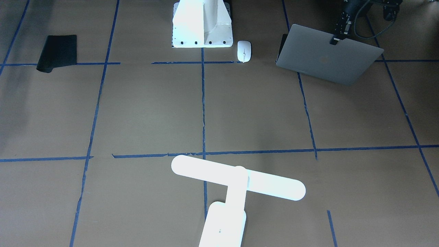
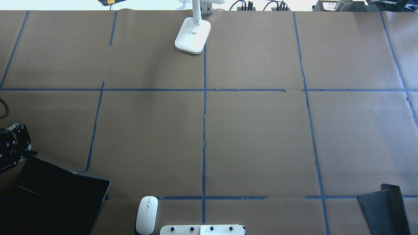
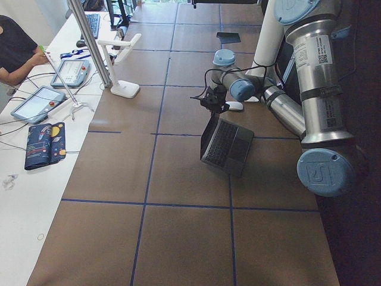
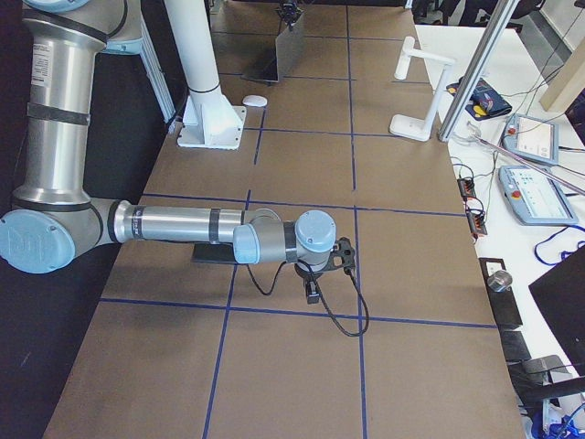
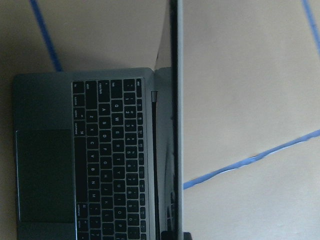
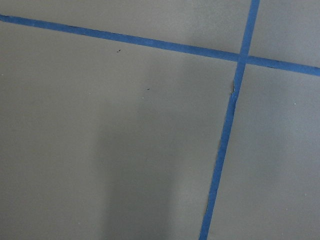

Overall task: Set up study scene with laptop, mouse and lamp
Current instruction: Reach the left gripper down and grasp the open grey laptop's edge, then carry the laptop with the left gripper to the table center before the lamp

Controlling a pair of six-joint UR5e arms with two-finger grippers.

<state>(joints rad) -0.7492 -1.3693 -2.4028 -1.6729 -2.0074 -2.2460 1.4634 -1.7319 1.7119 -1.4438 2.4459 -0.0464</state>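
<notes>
Next, I release the grey laptop from my left gripper across the middle blue line [image 1: 210, 133], setting it just short of the white lamp.
The grey laptop [image 1: 325, 60] hangs open in the air, held by its lid, near the robot's base on its left side, keyboard [image 5: 110, 160] facing the robot. My left gripper [image 1: 335, 39] is shut on the lid's top edge; the left wrist view looks down that edge. Between the laptop and the pedestal lies the white mouse [image 1: 244, 50]. On the table's far side, near the middle line, stands the white lamp [image 1: 236, 180]. My right gripper [image 4: 313, 291] hangs low over bare table on the right side; I cannot tell whether it is open or shut.
A black mat [image 1: 57, 53] lies near the right arm's side. The white pedestal [image 1: 202, 27] is bolted at the robot's edge. A person's arm [image 3: 18, 56] and control tablets [image 3: 71, 71] are at a side desk beyond the lamp.
</notes>
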